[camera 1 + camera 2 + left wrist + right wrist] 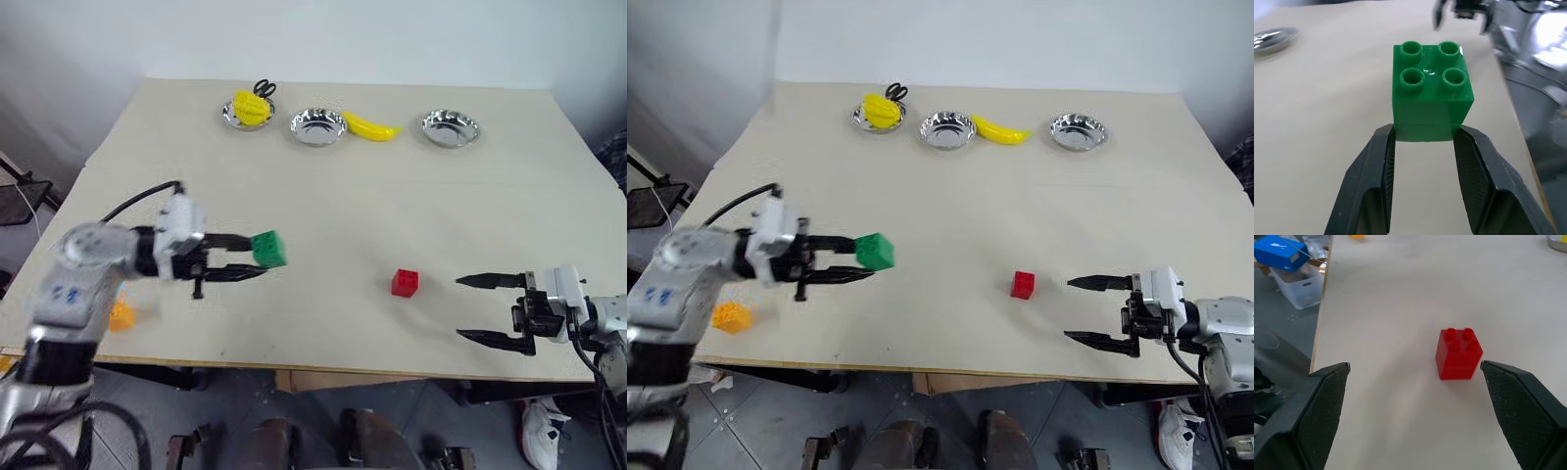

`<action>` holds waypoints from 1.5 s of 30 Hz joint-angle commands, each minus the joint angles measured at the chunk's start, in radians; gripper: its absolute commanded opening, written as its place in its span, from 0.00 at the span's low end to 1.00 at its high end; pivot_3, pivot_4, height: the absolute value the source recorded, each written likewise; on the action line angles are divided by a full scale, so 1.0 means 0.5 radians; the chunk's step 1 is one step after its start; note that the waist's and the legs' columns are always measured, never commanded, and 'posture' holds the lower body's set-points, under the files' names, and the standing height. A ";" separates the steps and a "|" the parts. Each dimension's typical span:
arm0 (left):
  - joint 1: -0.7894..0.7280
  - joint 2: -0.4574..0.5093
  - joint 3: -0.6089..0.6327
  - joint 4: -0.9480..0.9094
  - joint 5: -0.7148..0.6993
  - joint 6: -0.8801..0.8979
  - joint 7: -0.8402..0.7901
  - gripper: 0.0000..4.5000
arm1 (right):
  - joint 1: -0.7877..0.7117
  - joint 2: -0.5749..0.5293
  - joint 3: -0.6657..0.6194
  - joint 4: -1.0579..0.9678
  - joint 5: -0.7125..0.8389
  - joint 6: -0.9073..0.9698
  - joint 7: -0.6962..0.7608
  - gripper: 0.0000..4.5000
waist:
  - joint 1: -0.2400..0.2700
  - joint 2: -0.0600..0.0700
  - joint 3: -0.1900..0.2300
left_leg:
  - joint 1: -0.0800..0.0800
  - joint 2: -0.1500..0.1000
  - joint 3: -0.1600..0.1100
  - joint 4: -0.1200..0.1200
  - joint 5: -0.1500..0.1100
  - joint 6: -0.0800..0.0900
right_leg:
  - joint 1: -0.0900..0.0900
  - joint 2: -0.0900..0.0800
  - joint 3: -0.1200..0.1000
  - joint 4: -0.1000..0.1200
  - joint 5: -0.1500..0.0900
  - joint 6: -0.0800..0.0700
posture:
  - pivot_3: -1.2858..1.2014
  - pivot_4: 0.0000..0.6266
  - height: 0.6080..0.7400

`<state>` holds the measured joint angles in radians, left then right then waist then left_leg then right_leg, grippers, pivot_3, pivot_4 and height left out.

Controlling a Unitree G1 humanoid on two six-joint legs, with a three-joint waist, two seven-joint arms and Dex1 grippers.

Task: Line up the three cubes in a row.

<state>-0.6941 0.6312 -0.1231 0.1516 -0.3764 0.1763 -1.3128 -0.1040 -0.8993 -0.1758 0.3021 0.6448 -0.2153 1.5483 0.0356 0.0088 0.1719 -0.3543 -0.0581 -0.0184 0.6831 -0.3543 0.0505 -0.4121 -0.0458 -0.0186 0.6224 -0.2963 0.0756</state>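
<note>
My left gripper is going to let go of the green cube on the table (341, 275) beside the red cube, towards the orange cube.
The green cube (269, 249) hangs above the table's left part, pinched low on its sides by my left gripper (258, 255), which is shut on it and points right. In the left wrist view the green cube (1430, 88) has its studs up between the two fingers (1376, 166). Right of the table's middle, the red cube (405, 282) rests on the surface. My right gripper (458, 307) stands wide open just right of it and points at it; the red cube (1458, 354) lies ahead of the open jaws, untouched. The orange cube (731, 316) lies near the front left edge.
Three steel bowls (317, 126) stand in a row at the far edge, the left one (247, 114) holding a yellow thing with black scissors handles (265, 88) behind it. A banana (371, 127) lies between the middle and right bowl (451, 127). A blue box (1281, 252) sits off the table.
</note>
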 commanded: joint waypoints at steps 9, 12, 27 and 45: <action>-0.554 -0.607 -0.336 1.467 0.572 -0.737 -0.020 0.32 | 0.642 0.047 -0.508 -0.609 0.051 0.142 -0.208 1.00 | -0.021 -0.011 0.006 | -0.007 0.002 0.005 0.000 0.002 -0.003 | -0.011 0.004 0.004 0.006 0.001 0.002 | 0.52 0.24 1.00; -0.654 -0.658 -0.341 1.672 0.661 -0.805 -0.025 0.32 | 0.750 0.095 -0.556 -0.743 0.058 0.187 -0.272 1.00 | -0.015 -0.014 0.008 | -0.007 0.001 0.005 0.002 0.003 -0.003 | -0.010 0.003 0.006 0.007 0.001 0.002 | 0.52 0.24 1.00; -0.766 -0.744 -0.286 2.004 0.831 -0.998 -0.009 0.32 | 0.784 0.187 -0.548 -0.849 0.020 0.245 -0.311 1.00 | -0.009 -0.014 0.008 | -0.007 0.001 0.004 0.002 0.003 -0.002 | -0.011 0.002 0.006 0.009 0.001 0.003 | 0.52 0.24 1.00; -0.764 -0.700 -0.146 2.022 0.855 -1.033 0.017 0.99 | 0.679 0.233 -0.441 -0.843 -0.016 0.273 -0.321 1.00 | -0.003 -0.014 0.008 | -0.006 0.000 0.004 0.003 0.004 -0.002 | -0.011 0.002 0.006 0.011 0.001 0.003 | 0.52 0.24 1.00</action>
<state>-1.0811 0.2644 -0.2133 1.1909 0.0621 -0.3229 -1.2870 0.2403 -0.7880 -0.3946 -0.0971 0.6264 -0.0807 1.3870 0.0342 0.0016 0.1760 -0.3570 -0.0579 -0.0162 0.6847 -0.3524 0.0493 -0.4174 -0.0448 -0.0157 0.6279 -0.2958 0.0768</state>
